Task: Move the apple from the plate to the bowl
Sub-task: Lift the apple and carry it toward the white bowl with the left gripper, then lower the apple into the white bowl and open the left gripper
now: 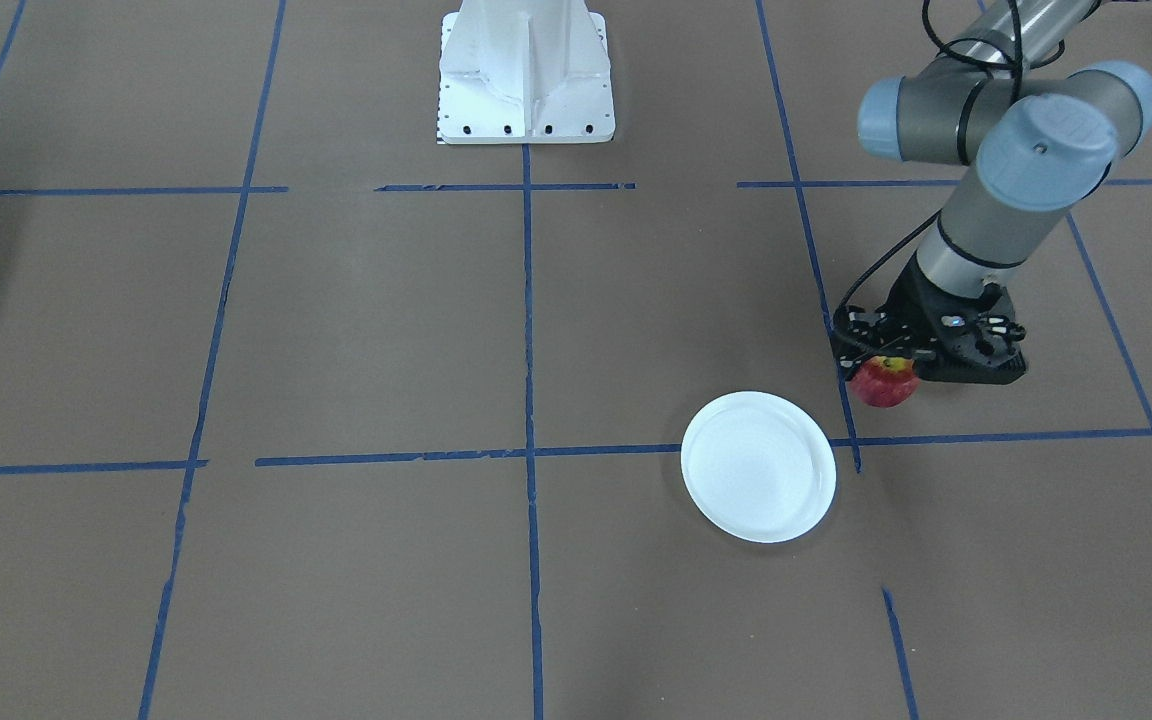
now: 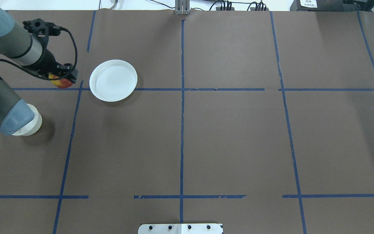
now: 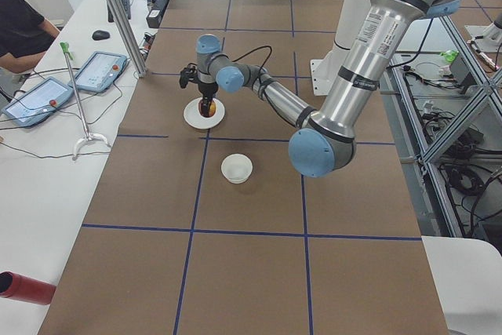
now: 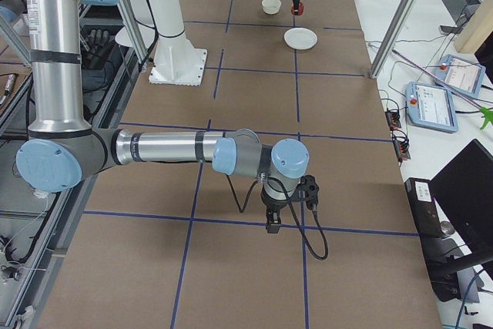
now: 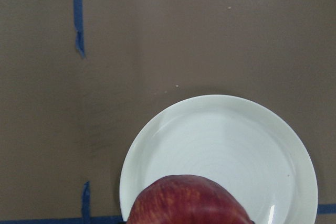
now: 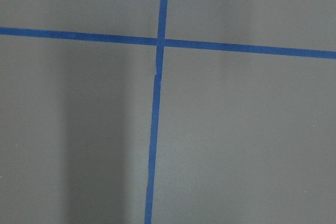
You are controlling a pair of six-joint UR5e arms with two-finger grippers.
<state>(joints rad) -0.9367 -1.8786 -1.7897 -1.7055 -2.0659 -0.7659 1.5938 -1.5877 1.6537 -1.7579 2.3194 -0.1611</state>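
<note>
I need to have my left gripper release the red apple in the middle of the cream bowl (image 1: 960, 335), which is under my left arm. The apple is now held beside the white plate.
My left gripper (image 1: 886, 362) is shut on the red apple (image 1: 885, 383) and holds it above the table, just beside the white plate (image 1: 758, 466). In the overhead view the apple (image 2: 62, 84) hangs left of the bare plate (image 2: 113, 80). The cream bowl (image 2: 32, 126) stands nearer the robot, partly hidden by my left arm's elbow; it shows whole in the exterior left view (image 3: 237, 168). The left wrist view has the apple (image 5: 189, 203) at the bottom edge over the plate (image 5: 226, 145). My right gripper (image 4: 271, 225) hangs low over bare table far from these; I cannot tell whether it is open.
The robot's white base (image 1: 526, 75) stands at the table's middle edge. Blue tape lines (image 2: 182, 130) cross the brown table cover. A red cylinder (image 3: 23, 288) lies off the cover at the table's left end.
</note>
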